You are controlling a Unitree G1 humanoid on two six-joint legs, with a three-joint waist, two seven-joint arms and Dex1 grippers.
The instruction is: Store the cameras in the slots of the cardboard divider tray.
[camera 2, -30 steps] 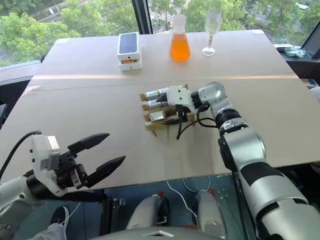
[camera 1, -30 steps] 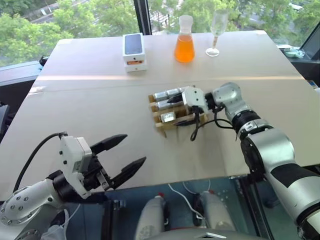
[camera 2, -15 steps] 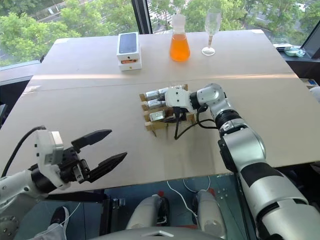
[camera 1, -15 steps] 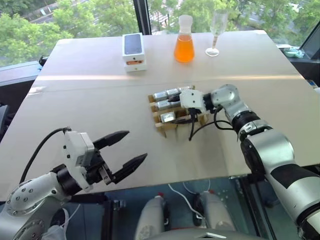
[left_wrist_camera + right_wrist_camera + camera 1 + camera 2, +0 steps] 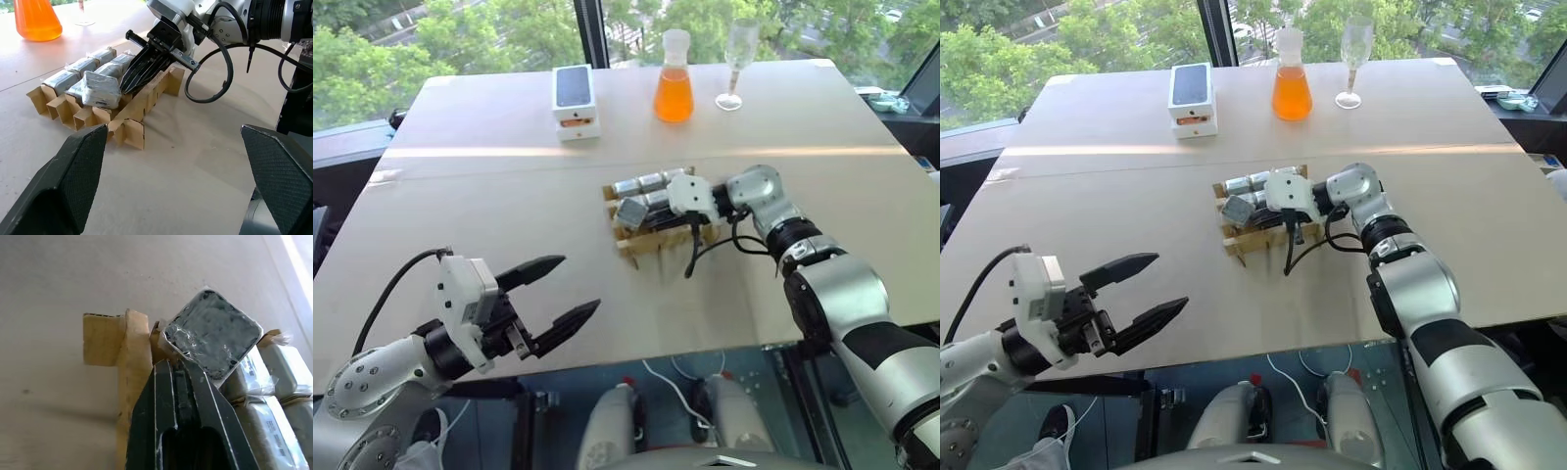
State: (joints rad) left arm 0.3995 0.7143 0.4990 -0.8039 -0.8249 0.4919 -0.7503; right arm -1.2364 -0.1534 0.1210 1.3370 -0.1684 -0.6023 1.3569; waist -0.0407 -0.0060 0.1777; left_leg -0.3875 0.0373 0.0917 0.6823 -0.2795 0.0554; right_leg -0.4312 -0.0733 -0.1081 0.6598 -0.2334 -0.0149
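The tipped-up camera sits twisted across its slot against the robot's shut right gripper, so that gripper should open, straighten the camera square and grip its opposite sides (image 5: 184,307).
The cardboard divider tray (image 5: 651,241) lies mid-table with several wrapped silver-grey cameras (image 5: 642,183) in its back rows. One camera (image 5: 100,89) stands tipped up at the tray's left end, its dark face (image 5: 213,335) showing. My right gripper (image 5: 125,88) is shut and lies low across the tray, pointing left, its tips against that camera's wrapped lower edge. Whether the tips pinch the wrap I cannot tell. My left gripper (image 5: 580,282) hovers open near the table's front left edge, well away from the tray.
A white phone box (image 5: 576,99), an orange-filled flask (image 5: 674,94) and a wine glass (image 5: 735,61) stand at the back of the table. A black cable (image 5: 698,252) loops from the right wrist over the tray's right end.
My right gripper has gone from open to shut. The camera that lay flat in the front row now sits tipped up further left. The left gripper has stayed put.
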